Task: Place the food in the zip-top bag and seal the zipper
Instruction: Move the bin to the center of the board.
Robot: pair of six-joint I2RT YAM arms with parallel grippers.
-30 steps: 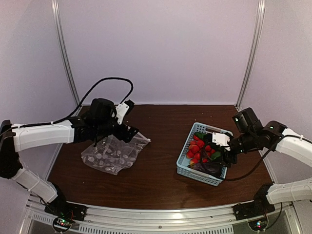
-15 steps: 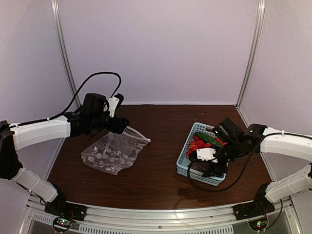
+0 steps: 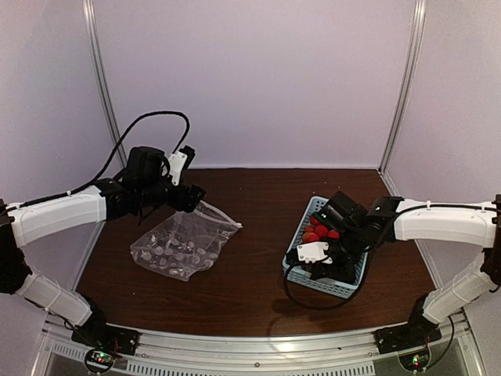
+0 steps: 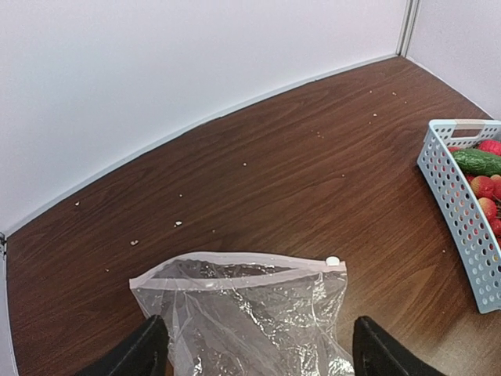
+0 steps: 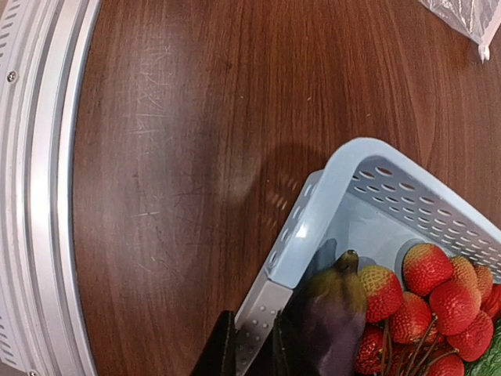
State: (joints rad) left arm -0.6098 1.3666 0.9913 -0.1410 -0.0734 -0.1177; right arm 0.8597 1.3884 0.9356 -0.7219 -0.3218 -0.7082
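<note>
My left gripper will grip the clear zip-top bag at the middle of the upper layer (image 3: 182,233) (image 4: 236,363), well below the bag's pale zipper, to be lifted open.
The clear zip-top bag (image 3: 184,243) lies flat on the brown table, its mouth gaping slightly under the pale zipper (image 4: 235,270). My left gripper (image 3: 196,197) hovers open over the bag (image 4: 250,313), one finger (image 4: 141,352) on each side, touching nothing. The food stays in the light blue basket (image 3: 311,207): red strawberries (image 5: 427,270), a purple eggplant (image 5: 333,321) and a green cucumber (image 4: 479,161). My right gripper (image 5: 254,348) is shut on the basket's near wall tab (image 5: 262,313), one finger outside and one inside beside the eggplant.
The basket (image 4: 462,211) stands right of the bag with bare wood between them. A metal rail (image 5: 39,188) runs along the table's near edge. White walls close the back and sides. Small crumbs dot the wood beyond the bag.
My right arm swung to the basket's near-left corner and its jaws closed on the wall there. My left gripper drew back toward the far left, still over the bag.
</note>
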